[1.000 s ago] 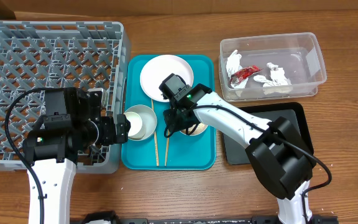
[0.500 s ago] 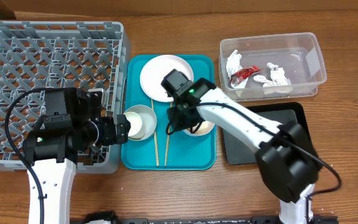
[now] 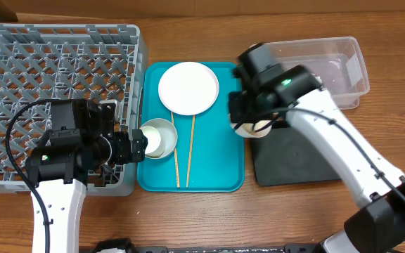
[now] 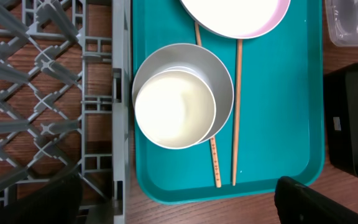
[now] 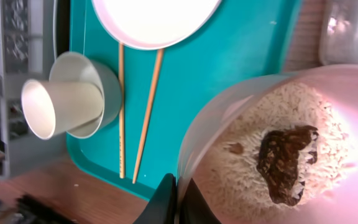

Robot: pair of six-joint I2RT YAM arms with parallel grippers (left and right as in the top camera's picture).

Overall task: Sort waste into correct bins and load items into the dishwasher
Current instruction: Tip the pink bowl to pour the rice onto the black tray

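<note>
My right gripper should set the pink bowl down and let go of it on the teal tray (image 3: 208, 131) (image 5: 190, 86), beside the chopsticks and close to the white plate.
My right gripper (image 3: 247, 128) is shut on the rim of the pink bowl and holds it above the teal tray's right edge, beside the black tray (image 3: 294, 160). The pink bowl carries loose rice (image 5: 241, 168) and a brown food lump (image 5: 284, 160). My left gripper (image 3: 138, 145) is open and empty at the rack's right edge, next to the grey bowl (image 4: 219, 68) with the white cup (image 4: 174, 107) lying in it. The white plate (image 3: 188, 87) and two chopsticks (image 3: 190, 149) lie on the teal tray. My right arm hides the contents of the clear tub (image 3: 343, 56).
The grey dish rack (image 3: 55, 77) fills the left side. The teal serving tray (image 3: 216, 169) lies in the middle. The black tray sits front right with the clear tub behind it. Bare wood runs along the front edge.
My right gripper has lifted the pink bowl off the teal tray and carried it right and back, to the tray's right edge. The left arm has not moved.
</note>
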